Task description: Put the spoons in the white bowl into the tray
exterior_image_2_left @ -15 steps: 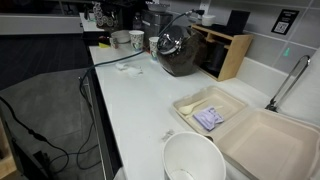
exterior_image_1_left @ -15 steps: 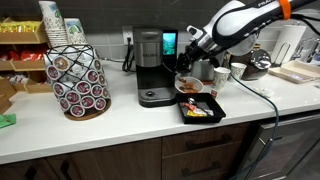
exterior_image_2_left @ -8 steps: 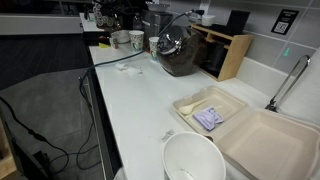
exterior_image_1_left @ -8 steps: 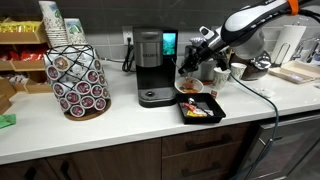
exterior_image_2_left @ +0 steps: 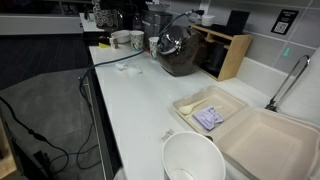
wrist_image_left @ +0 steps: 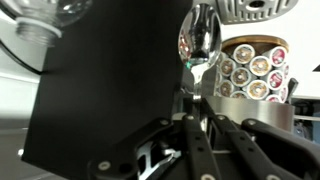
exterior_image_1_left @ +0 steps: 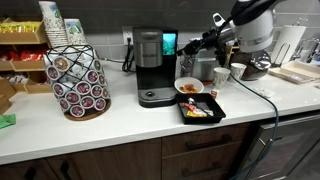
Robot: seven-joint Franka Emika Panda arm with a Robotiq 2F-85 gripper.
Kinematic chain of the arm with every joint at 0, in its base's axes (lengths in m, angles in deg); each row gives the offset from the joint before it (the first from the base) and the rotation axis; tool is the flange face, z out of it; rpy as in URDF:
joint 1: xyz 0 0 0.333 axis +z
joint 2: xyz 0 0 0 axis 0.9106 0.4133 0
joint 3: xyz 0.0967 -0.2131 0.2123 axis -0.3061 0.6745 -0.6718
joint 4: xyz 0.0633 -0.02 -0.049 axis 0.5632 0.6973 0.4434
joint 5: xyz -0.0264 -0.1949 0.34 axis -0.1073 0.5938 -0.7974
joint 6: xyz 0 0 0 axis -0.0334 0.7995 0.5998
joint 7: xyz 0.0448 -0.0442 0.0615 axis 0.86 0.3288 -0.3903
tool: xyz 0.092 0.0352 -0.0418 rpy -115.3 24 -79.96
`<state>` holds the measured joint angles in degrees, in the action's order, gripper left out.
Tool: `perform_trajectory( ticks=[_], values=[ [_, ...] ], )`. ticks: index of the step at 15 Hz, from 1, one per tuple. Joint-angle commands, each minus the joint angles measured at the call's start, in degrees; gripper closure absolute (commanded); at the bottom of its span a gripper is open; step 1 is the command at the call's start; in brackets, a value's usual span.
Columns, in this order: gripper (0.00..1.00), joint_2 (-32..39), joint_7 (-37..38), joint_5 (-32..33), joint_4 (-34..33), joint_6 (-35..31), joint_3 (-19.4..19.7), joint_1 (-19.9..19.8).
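The robot's gripper needs to release the shiny spoon beside the colorful packets in the black tray [exterior_image_1_left: 194, 112], with the spoon's handle toward the coffee machine.
The white bowl [exterior_image_1_left: 188, 88] sits on the counter to the right of the coffee machine, with orange-red flecks of food [exterior_image_1_left: 188, 85] inside. The black tray [exterior_image_1_left: 183, 104] lies just in front of it and holds orange-red and dark bits. My gripper [exterior_image_1_left: 192, 47] hangs well above the bowl, beside the coffee machine's top. In the wrist view the fingers [wrist_image_left: 196, 118] are closed together on the thin handle of a shiny spoon [wrist_image_left: 200, 38], whose bowl end sticks out past the fingertips.
A black coffee machine [exterior_image_1_left: 148, 66] stands left of the bowl, and a pod rack [exterior_image_1_left: 78, 82] stands further left. A white cup [exterior_image_1_left: 221, 76], a metal pot [exterior_image_1_left: 258, 67] and a pale wooden board [exterior_image_1_left: 300, 72] are to the right. A foam container [exterior_image_2_left: 250, 130] lies in an exterior view.
My gripper has risen from just over the white bowl to well above it, and the arm has swung up and back.
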<state>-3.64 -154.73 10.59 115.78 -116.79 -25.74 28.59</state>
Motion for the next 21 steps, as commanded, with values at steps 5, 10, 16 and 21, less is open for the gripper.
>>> perform_trajectory(
  ticks=[5, 10, 16, 21],
  values=[
    [0.98, -6.5, 16.7, 11.8, 14.1, 13.4, 0.6, -4.1],
    [0.98, -14.1, 24.8, 17.4, 16.4, 19.1, 10.3, 4.6],
    [0.98, -22.4, 29.0, 21.6, 12.9, 34.3, 26.3, 20.3],
    [0.98, -22.6, 30.0, 28.1, 7.0, 46.0, 40.0, 34.9]
  ],
)
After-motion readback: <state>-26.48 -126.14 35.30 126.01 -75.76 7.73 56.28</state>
